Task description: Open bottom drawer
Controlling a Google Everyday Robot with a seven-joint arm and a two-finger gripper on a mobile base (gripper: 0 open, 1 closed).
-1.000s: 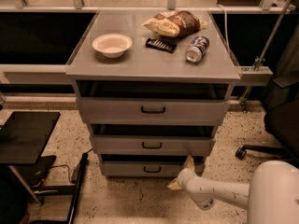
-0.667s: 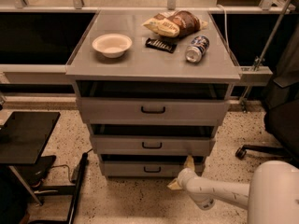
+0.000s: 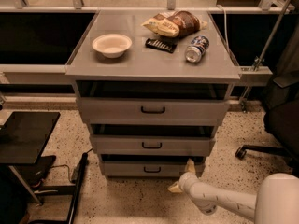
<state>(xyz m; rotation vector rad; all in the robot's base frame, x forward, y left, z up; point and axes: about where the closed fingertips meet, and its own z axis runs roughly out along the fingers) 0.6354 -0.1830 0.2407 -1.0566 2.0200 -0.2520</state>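
My gripper is to close next on the top edge (image 3: 185, 163) of the bottom drawer, at the end nearest the chair, well away from the drawer's handle.
The bottom drawer (image 3: 131, 169) is the lowest and narrowest of three grey fronts on the cabinet, with a small black bar handle (image 3: 152, 170). A dark gap shows above its front. My gripper (image 3: 182, 177) is low near the floor, at the drawer's right end and to the right of the handle. It is open, with nothing between its fingers: one pale fingertip (image 3: 189, 165) points up against the drawer's right corner and the other reaches down-left toward the floor. My white arm (image 3: 219, 200) comes in from the bottom right.
The middle drawer (image 3: 152, 145) and top drawer (image 3: 153, 110) sit above. The cabinet top (image 3: 154, 62) holds a bowl (image 3: 111, 45), a can (image 3: 196, 49), a dark bar and snack bags. A black stand (image 3: 23, 136) is on the left and a chair base (image 3: 261, 149) on the right.
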